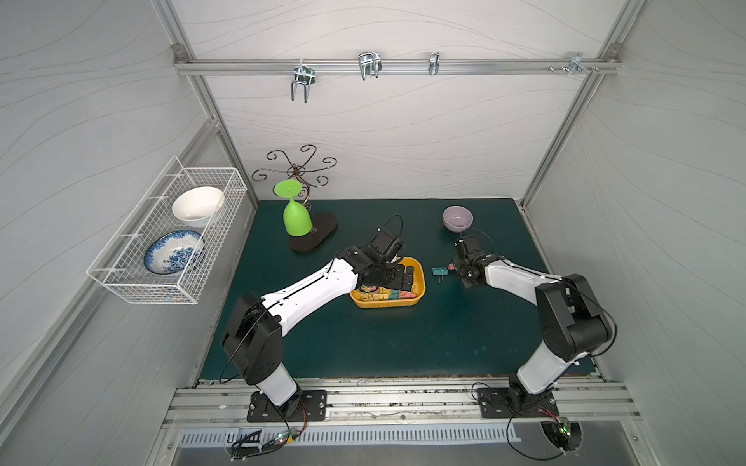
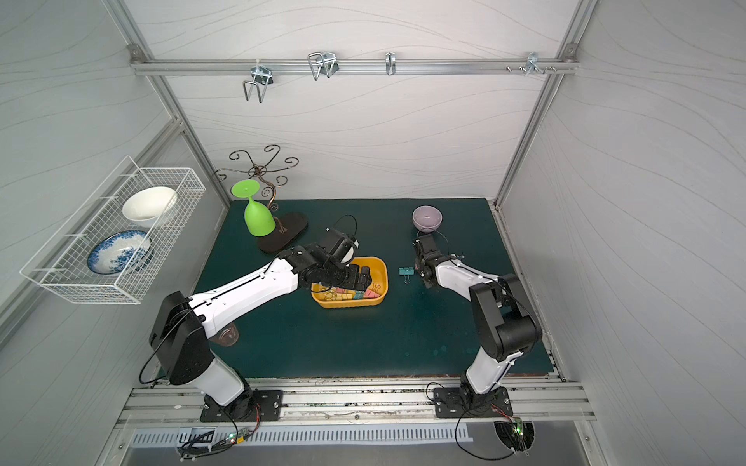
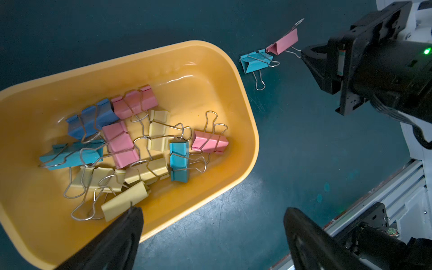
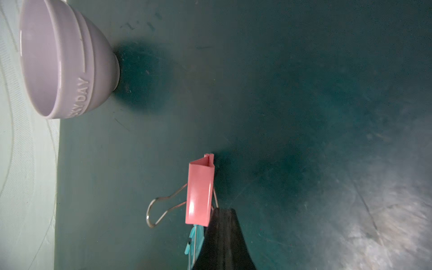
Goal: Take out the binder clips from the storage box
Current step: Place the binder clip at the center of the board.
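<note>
My right gripper already has the pink clip that slants against the teal clip by a wire handle, so it should next set the pink clip down right beside the teal clip and then let go.
The yellow-orange storage box [image 1: 420,278] [image 2: 382,278] [image 3: 233,93] lies mid-mat and holds several binder clips [image 3: 121,142] in pink, teal, blue and yellow. My left gripper [image 1: 403,278] [image 3: 212,211] hovers open over the box's near side, with nothing between its fingers [image 3: 131,224]. Right of the box a teal clip [image 1: 438,271] [image 3: 256,62] lies on the mat. A pink clip [image 3: 282,42] [image 4: 199,194] leans against it. My right gripper [image 1: 454,268] [image 3: 304,52] [image 4: 222,210] is shut on that pink clip's wire handle, low over the mat.
A lilac bowl [image 1: 457,218] [image 4: 60,58] stands behind the right gripper. At the back left are an upturned green goblet [image 1: 296,218] and a wire stand [image 1: 300,169] on a black base. A white wire basket [image 1: 161,238] with two bowls hangs on the left wall.
</note>
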